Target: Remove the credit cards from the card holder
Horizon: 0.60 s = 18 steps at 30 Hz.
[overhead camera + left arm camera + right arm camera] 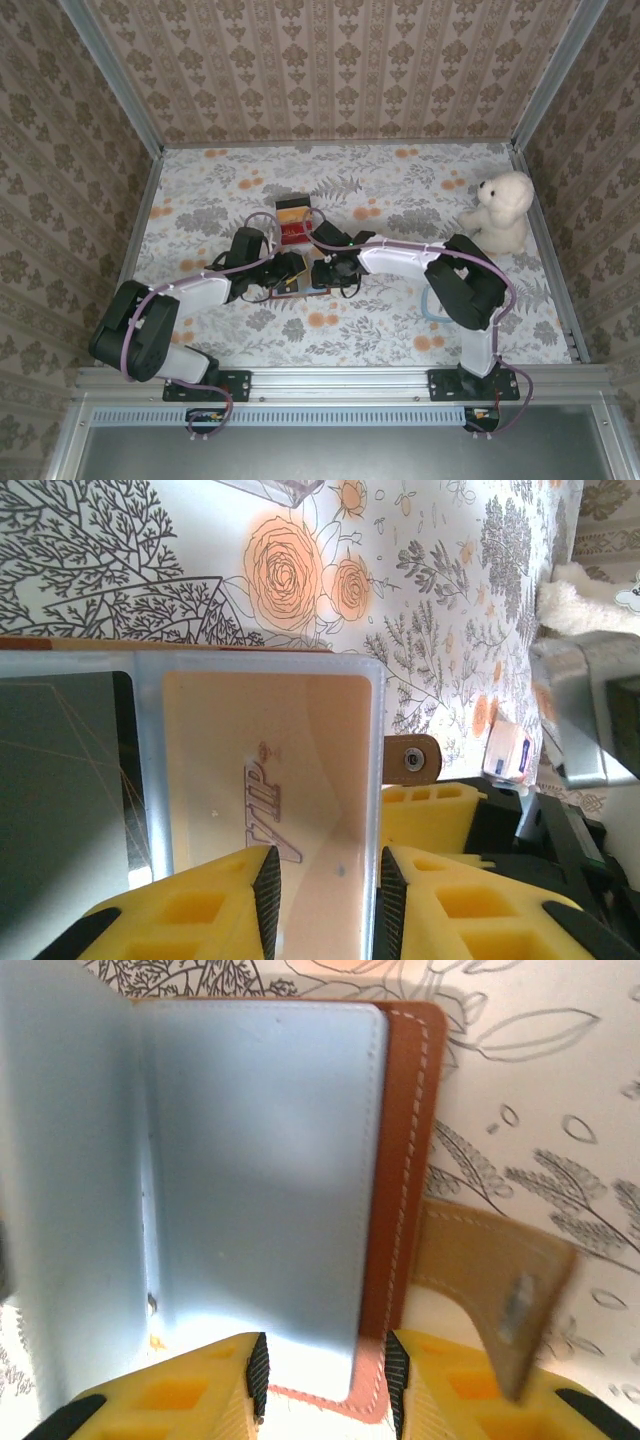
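The robot's left gripper straddles the outer edge of the sleeve, so the right gripper should prop up the sleeve while the left gripper takes the VIP card's inner edge [171, 775].
The brown leather card holder [300, 287] lies open on the floral table between both grippers. In the left wrist view its clear sleeve [150, 730] shows a cream card printed VIP [270, 780] and a dark card [60, 780]; the snap strap [412, 758] sticks out to the right. My left gripper [325, 900] is open over the VIP card, its right pad against the sleeve's edge. My right gripper [325, 1380] is open above the holder's near corner, where the bluish-grey inner face [260, 1160] meets the reddish-brown stitched edge [405, 1160]. The strap [490, 1280] lies to its right.
A small clear plastic box with black, yellow and red contents [293, 222] stands just behind the holder. A white teddy bear [500, 212] sits at the back right. A small blue item [432, 312] lies by the right arm. Patterned walls enclose the table on three sides.
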Each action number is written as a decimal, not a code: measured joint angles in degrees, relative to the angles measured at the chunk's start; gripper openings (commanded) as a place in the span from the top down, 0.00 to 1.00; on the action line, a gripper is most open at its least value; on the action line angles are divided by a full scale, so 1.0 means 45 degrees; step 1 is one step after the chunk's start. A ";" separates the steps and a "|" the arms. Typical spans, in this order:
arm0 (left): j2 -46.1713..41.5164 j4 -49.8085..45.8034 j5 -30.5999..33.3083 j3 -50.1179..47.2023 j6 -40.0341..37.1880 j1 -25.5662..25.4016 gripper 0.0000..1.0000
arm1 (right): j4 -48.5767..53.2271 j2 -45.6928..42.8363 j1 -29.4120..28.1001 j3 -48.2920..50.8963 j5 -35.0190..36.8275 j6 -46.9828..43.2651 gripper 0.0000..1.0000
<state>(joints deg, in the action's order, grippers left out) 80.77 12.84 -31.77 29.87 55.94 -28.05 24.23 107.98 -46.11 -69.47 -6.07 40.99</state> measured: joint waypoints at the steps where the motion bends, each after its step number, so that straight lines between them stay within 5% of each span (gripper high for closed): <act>1: -0.0049 -0.0029 0.0005 0.0000 0.0000 0.0000 0.65 | -0.0053 -0.0262 0.0039 0.0204 0.0034 0.0005 0.60; 10: -0.1467 -0.1394 0.0753 0.0000 -0.0160 0.0534 0.70 | -0.0850 -0.2579 0.0189 0.1132 0.0238 0.0039 0.63; 18: -0.1695 -0.2283 0.1350 -0.0039 -0.0437 0.0850 0.75 | -0.0952 -0.1583 -0.0325 -0.0087 -0.0015 0.0126 0.77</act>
<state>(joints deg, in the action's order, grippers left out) 73.14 2.57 -25.69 29.69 53.98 -24.23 19.94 100.86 -47.57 -69.87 -6.13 41.56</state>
